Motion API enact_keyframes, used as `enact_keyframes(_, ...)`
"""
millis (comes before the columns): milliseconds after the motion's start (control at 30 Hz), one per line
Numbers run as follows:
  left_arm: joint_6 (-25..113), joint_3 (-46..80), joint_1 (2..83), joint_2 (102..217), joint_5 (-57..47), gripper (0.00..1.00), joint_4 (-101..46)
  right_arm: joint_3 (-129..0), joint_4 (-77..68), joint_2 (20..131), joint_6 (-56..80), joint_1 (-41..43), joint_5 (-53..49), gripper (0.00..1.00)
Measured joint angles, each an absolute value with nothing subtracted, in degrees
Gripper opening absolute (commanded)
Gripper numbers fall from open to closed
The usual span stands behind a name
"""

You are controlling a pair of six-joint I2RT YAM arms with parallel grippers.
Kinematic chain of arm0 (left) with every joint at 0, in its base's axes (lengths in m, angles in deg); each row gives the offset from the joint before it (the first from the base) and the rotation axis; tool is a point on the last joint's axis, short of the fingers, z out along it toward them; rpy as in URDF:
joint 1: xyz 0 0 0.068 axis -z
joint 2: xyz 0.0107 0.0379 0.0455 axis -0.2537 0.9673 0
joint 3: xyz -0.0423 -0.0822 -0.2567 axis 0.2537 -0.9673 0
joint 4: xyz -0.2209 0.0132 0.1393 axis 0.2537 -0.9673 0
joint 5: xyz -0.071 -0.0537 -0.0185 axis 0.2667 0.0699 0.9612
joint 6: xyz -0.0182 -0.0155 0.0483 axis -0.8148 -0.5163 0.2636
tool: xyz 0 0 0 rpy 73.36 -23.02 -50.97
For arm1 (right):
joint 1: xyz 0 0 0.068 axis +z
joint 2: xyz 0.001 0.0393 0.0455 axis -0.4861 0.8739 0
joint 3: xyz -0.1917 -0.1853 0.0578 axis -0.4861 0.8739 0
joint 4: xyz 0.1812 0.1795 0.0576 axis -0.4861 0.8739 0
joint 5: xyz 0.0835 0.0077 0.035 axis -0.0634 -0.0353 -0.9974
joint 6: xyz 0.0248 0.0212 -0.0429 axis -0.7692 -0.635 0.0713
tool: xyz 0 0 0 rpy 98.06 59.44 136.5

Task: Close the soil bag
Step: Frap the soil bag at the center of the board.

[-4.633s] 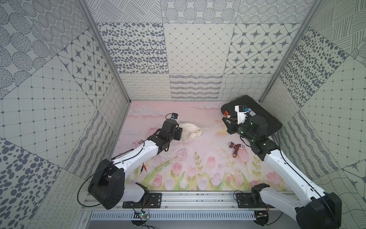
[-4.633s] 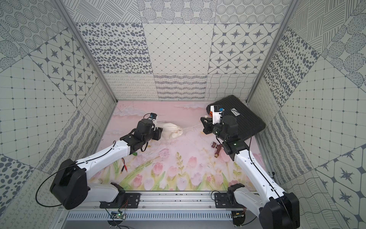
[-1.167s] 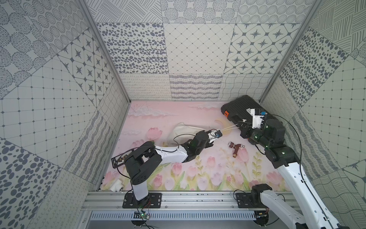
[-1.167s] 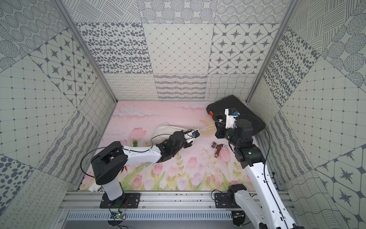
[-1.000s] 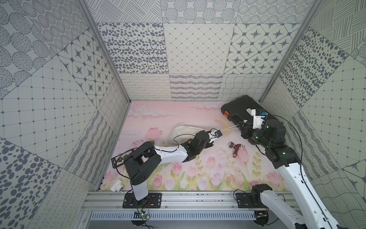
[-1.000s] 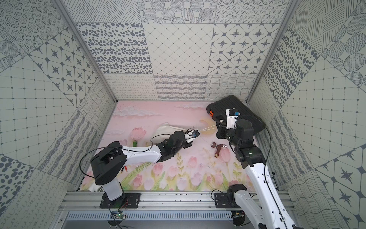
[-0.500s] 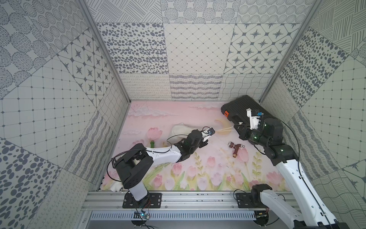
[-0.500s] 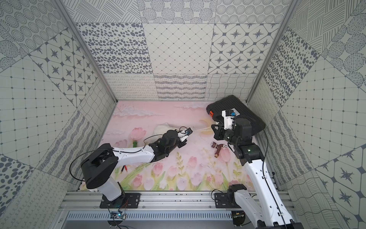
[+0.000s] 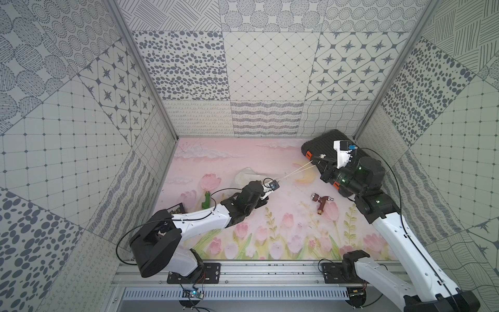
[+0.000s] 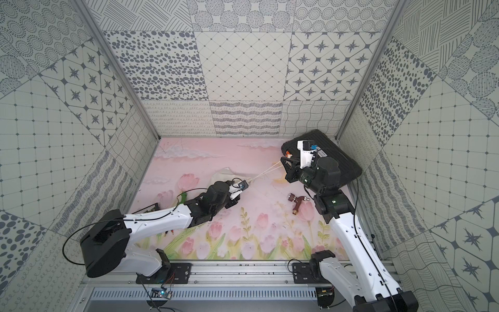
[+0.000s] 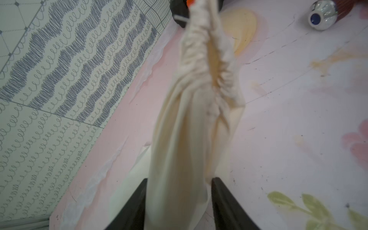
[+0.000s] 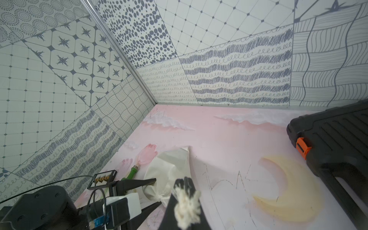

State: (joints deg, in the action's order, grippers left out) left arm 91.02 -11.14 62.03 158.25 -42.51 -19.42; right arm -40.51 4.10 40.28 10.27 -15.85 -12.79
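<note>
My left gripper sits behind the soil bag's narrowed opening, so my left gripper needs to take the gathered neck (image 11: pixel 193 48) while my right gripper pulls the cords.
The soil bag (image 9: pixel 244 175) (image 10: pixel 223 174) is a cream-white cloth pouch lying on the pink floral mat. Its gathered neck (image 11: pixel 201 65) points toward the right arm. Two thin white cords (image 9: pixel 297 171) (image 10: pixel 266 171) run taut from the neck to my right gripper (image 9: pixel 321 158) (image 12: pixel 184 182), which is shut on their frayed end (image 12: pixel 187 207). My left gripper (image 11: pixel 179 179) (image 12: pixel 157 192) is open, with one black finger (image 11: pixel 137 203) on each side of the bag just behind the neck. The bag's mouth looks drawn narrow.
A black ribbed hard case (image 9: pixel 324 140) (image 12: pixel 338 139) lies at the back right, under the right gripper. A brown tap (image 9: pixel 321 202) (image 10: pixel 297 202) lies on the mat mid-right. A green fitting (image 9: pixel 206 198) and a small black tray (image 9: pixel 176 209) sit by the left wall.
The left gripper's jaws are open around the bag, and that arm has reached to the right and drawn partway back to the left. The right gripper still holds the cords taut.
</note>
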Motion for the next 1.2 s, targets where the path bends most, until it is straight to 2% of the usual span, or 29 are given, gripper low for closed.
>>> enact_keyframes(233, 91.0, -4.5, 64.9, 158.2, -38.1, 0.78, -23.0, -40.5, 2.0, 38.9, 10.7, -15.6, -12.5, 0.0)
enact_keyframes(400, 90.8, 1.3, 65.5, 162.2, -33.3, 0.77, -21.9, -40.5, 2.0, 38.8, 10.7, -15.6, -12.5, 0.0)
enact_keyframes(700, 91.5, 9.9, 65.1, 171.8, -28.5, 0.51, -18.6, -40.4, 1.9, 38.8, 10.7, -15.3, -12.5, 0.0)
enact_keyframes(800, 91.2, 11.0, 64.3, 173.0, -26.8, 0.36, -17.5, -40.2, 1.9, 38.7, 10.7, -15.3, -12.4, 0.0)
enact_keyframes(933, 90.3, 11.1, 63.4, 173.4, -24.5, 0.09, -16.5, -39.9, 1.8, 38.3, 11.0, -15.3, -11.3, 0.0)
enact_keyframes(1100, 89.8, 8.9, 63.2, 173.1, -22.2, 0.0, -15.3, -39.8, 3.5, 37.9, 12.1, -15.2, -8.9, 0.0)
enact_keyframes(1200, 89.7, 6.5, 63.2, 172.0, -21.7, 0.0, -14.7, -39.9, 6.2, 38.0, 12.3, -15.4, -7.8, 0.0)
